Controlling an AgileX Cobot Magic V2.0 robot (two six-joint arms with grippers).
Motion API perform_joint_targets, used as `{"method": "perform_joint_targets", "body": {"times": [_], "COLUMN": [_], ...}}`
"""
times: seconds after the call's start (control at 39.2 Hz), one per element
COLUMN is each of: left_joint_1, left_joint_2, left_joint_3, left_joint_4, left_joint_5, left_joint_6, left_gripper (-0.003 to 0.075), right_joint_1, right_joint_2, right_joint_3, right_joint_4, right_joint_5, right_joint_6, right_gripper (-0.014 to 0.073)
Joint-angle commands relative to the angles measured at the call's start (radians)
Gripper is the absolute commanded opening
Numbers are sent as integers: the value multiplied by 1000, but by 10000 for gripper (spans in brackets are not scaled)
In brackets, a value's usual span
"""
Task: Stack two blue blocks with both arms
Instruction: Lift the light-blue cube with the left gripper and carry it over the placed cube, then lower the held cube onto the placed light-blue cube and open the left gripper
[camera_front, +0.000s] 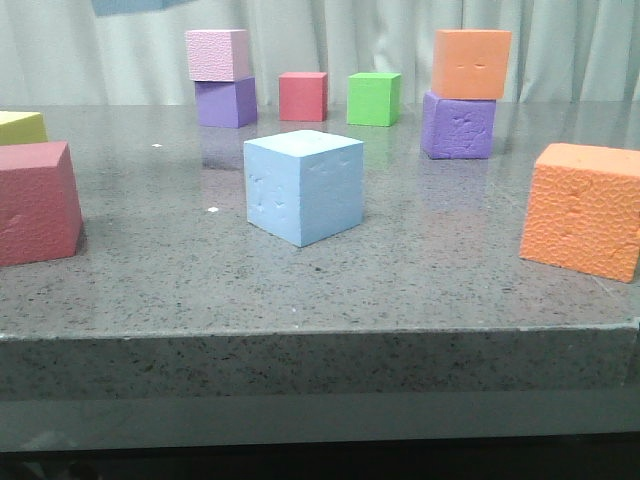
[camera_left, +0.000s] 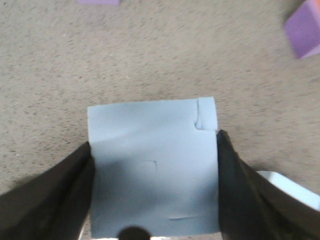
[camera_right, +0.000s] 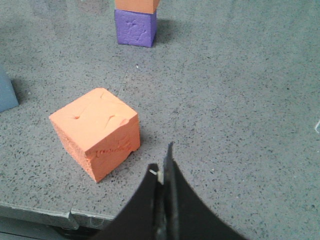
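Note:
My left gripper has its blue block. It will release that block on top of the dented blue block (camera_front: 302, 143) close to the middle of the table.
One blue block (camera_front: 303, 186), with small dents, stands on the table near the middle. My left gripper (camera_left: 154, 140) is shut on the other blue block (camera_left: 152, 165), with a black finger on each side, and holds it above the table. A pale blue edge (camera_left: 295, 189) shows below it, beside one finger. A strip of blue (camera_front: 130, 5) shows at the top edge of the front view. My right gripper (camera_right: 162, 160) is shut and empty, low over the table near its front edge, beside an orange cube (camera_right: 97, 131). Neither arm shows in the front view.
A large orange cube (camera_front: 583, 208) sits front right and a red cube (camera_front: 36, 202) front left, with a yellow one (camera_front: 20, 126) behind it. At the back stand a pink-on-purple stack (camera_front: 222, 78), a red cube (camera_front: 303, 96), a green cube (camera_front: 373, 98) and an orange-on-purple stack (camera_front: 464, 93).

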Motion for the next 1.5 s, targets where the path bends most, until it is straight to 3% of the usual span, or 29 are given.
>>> {"method": "perform_joint_targets", "body": {"times": [0.0,0.54,1.2,1.35,1.48], "left_joint_1": [-24,-292,-324,-324,-324], "left_joint_2": [-78,-62,33,33,33], "left_joint_3": [-9,136,136,136,136], "left_joint_4": [-51,-6,12,12,12], "left_joint_5": [12,-64,-59,-59,-59], "left_joint_6": [2,15,15,19,24], "left_gripper": [398,398,404,462,586], "right_joint_1": [-4,-4,-4,-4,-4], "right_joint_2": [3,3,3,3,3], "right_joint_3": [-26,-26,-26,-26,-26], "right_joint_4": [6,6,6,6,6], "right_joint_5": [-67,-67,-63,-63,-63], "right_joint_6": [-1,-1,-1,-1,-1], "right_gripper": [-71,-71,-71,-71,-71]}}
